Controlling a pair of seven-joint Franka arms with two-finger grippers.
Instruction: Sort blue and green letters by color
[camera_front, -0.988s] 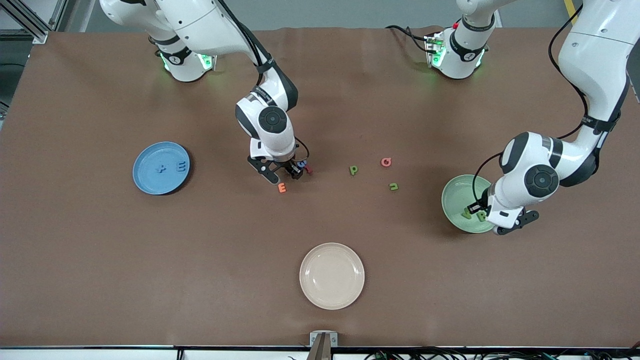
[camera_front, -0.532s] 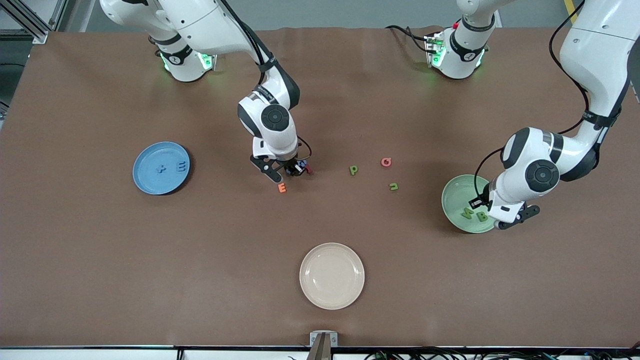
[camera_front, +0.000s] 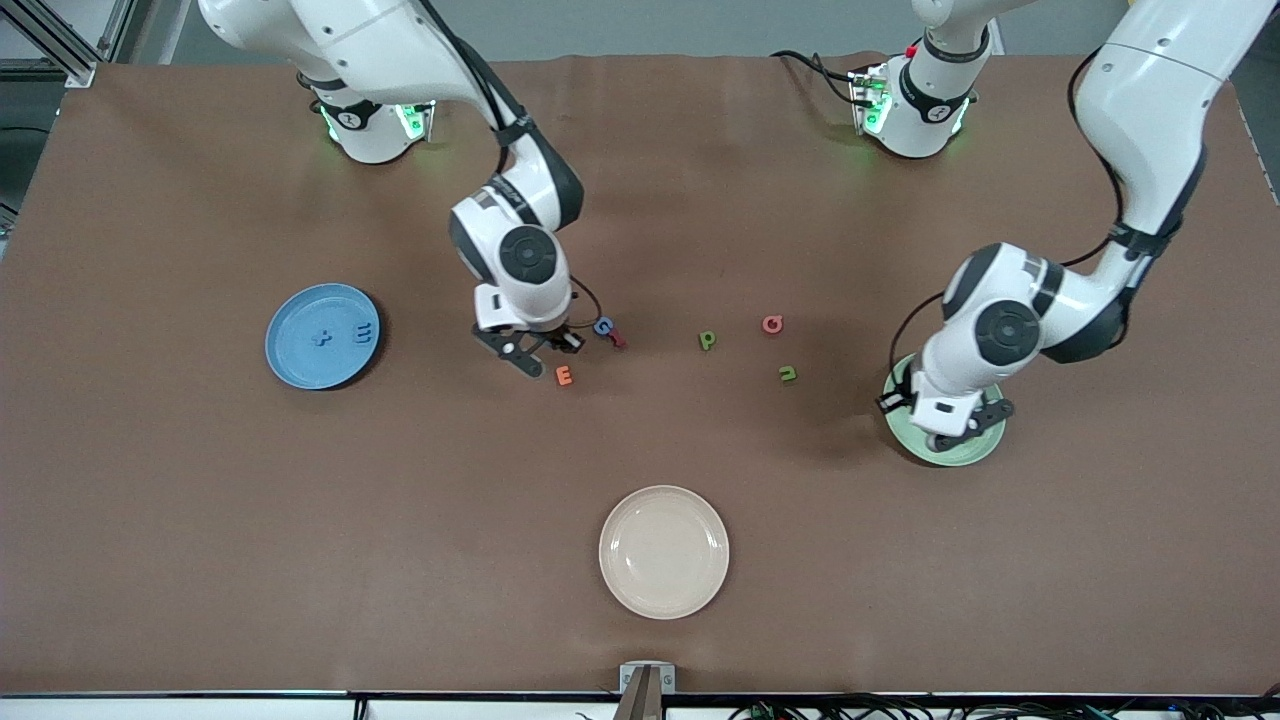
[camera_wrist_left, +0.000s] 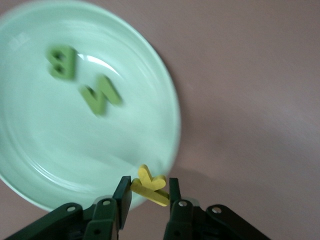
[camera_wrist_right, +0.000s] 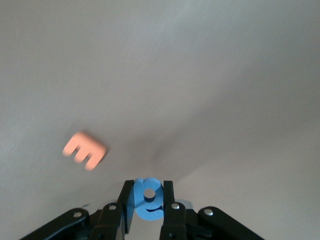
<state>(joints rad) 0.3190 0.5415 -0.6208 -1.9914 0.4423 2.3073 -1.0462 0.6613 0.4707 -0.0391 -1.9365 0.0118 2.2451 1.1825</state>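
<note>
The robot's left gripper holds a yellow letter over the green plate, so it should put the yellow letter down in the middle of the table and pick up the green u (camera_front: 787, 373).
My right gripper (camera_front: 545, 348) (camera_wrist_right: 148, 186) is shut on a blue letter (camera_wrist_right: 148, 200), just above the table and beside the orange E (camera_front: 564, 375) (camera_wrist_right: 85, 150). Another blue letter (camera_front: 603, 325) lies on the table next to it. On the blue plate (camera_front: 290, 360) rest a blue plus sign (camera_front: 320, 338) and a blue E (camera_front: 362, 333). A green P (camera_front: 707, 340) and a green u (camera_front: 788, 374) lie mid-table. My left gripper (camera_front: 945, 420) (camera_wrist_left: 149, 182) hangs over the green plate (camera_front: 965, 452) (camera_wrist_left: 30, 150), shut on a yellow letter (camera_wrist_left: 150, 187). In that plate lie a green B (camera_wrist_left: 62, 61) and a green N (camera_wrist_left: 101, 94).
A dark red letter (camera_front: 618, 340) touches the blue G. A red letter (camera_front: 772, 324) lies near the green P. A cream plate (camera_front: 664, 551) sits nearer the front camera, mid-table.
My right gripper has shut on the blue letter and shifted toward the right arm's end. The left gripper moved across the green plate, now covering its letters in the front view.
</note>
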